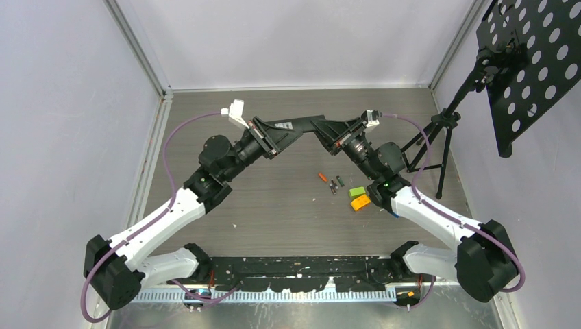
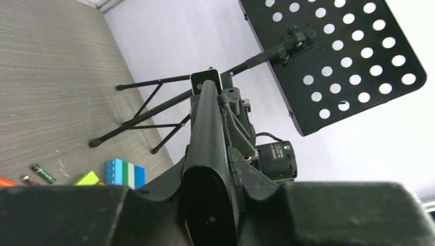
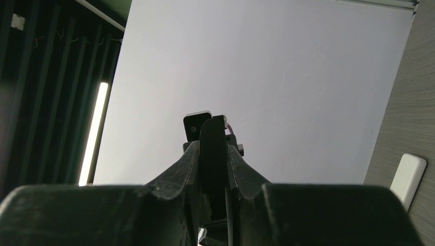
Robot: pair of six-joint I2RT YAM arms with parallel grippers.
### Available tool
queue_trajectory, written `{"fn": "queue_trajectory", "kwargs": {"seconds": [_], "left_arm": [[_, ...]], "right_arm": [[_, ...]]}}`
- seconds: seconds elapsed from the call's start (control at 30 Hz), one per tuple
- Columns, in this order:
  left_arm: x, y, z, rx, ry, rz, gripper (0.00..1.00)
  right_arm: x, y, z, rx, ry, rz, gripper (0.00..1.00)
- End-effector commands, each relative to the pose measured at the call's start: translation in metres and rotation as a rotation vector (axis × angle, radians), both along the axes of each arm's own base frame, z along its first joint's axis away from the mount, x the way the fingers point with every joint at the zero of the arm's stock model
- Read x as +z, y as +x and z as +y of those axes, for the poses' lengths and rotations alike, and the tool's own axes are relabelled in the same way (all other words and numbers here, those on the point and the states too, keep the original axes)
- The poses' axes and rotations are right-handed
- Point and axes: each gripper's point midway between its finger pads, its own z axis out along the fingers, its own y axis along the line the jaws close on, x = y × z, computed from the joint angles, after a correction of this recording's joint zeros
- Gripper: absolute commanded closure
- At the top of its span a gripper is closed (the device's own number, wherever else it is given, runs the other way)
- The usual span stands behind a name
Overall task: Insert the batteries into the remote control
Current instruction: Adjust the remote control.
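The near end of the remote control sticks up at an angle from the left gripper's fingers, so the left gripper needs to take hold of that end (image 1: pixel 282 125) again in line while the right gripper holds on.
The remote control (image 1: pixel 310 124) is a long black bar held in the air above the far middle of the table, between both grippers. My left gripper (image 1: pixel 288 132) (image 2: pixel 208 164) is shut on one end of it, the fingers pressed to its sides. My right gripper (image 1: pixel 329 134) (image 3: pixel 213 148) is shut on the other end, which shows edge-on in the right wrist view. The batteries lie on the table below: an orange one (image 1: pixel 323 177) (image 2: pixel 5 182) and two dark ones (image 1: pixel 334 185) (image 1: pixel 340 182), with a green-black one (image 2: pixel 42 173) in the left wrist view.
A green block (image 1: pixel 357 192) and an orange block (image 1: pixel 360 203) lie right of the batteries; a blue, green and white block (image 2: pixel 124 173) sits near them. A black tripod (image 1: pixel 438 137) carrying a perforated plate (image 1: pixel 534 62) stands at the right. White walls enclose the table.
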Motion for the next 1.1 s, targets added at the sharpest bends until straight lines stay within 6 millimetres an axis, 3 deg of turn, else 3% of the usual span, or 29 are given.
{"fn": "queue_trajectory", "kwargs": {"seconds": [0.0, 0.17, 0.33, 0.4, 0.47, 0.5, 0.57, 0.63, 0.87, 1.07], "left_arm": [[0.016, 0.005, 0.010, 0.043, -0.015, -0.073, 0.80], [0.008, 0.014, 0.020, 0.067, 0.008, -0.054, 1.00], [0.000, 0.019, 0.029, 0.056, 0.016, -0.041, 1.00], [-0.004, 0.020, 0.032, 0.045, 0.011, -0.033, 0.88], [-0.008, 0.023, 0.036, 0.052, -0.004, -0.014, 0.56], [-0.007, 0.025, 0.039, 0.062, -0.018, -0.017, 0.45], [-0.007, 0.028, 0.040, 0.068, -0.043, -0.020, 0.37], [-0.006, 0.029, 0.040, 0.065, -0.067, -0.026, 0.35], [-0.007, 0.025, 0.026, -0.038, -0.098, -0.033, 0.54], [-0.015, 0.016, 0.023, -0.087, -0.091, -0.012, 0.45]], "right_arm": [[-0.004, -0.009, 0.004, 0.030, -0.028, -0.026, 1.00], [-0.016, -0.010, 0.004, 0.028, -0.062, -0.011, 0.99], [-0.020, -0.011, 0.006, 0.038, -0.087, -0.019, 0.97], [-0.021, -0.010, 0.007, 0.036, -0.093, -0.021, 0.97], [-0.021, -0.010, 0.006, 0.031, -0.090, -0.023, 0.98], [-0.021, -0.009, 0.006, 0.029, -0.086, -0.025, 0.98], [-0.022, -0.009, 0.006, 0.027, -0.083, -0.021, 0.99], [-0.023, -0.008, 0.006, 0.029, -0.082, -0.017, 0.99], [-0.027, -0.003, 0.010, 0.031, -0.087, 0.001, 0.99], [-0.031, 0.009, 0.010, -0.006, -0.073, -0.005, 0.99]]}}
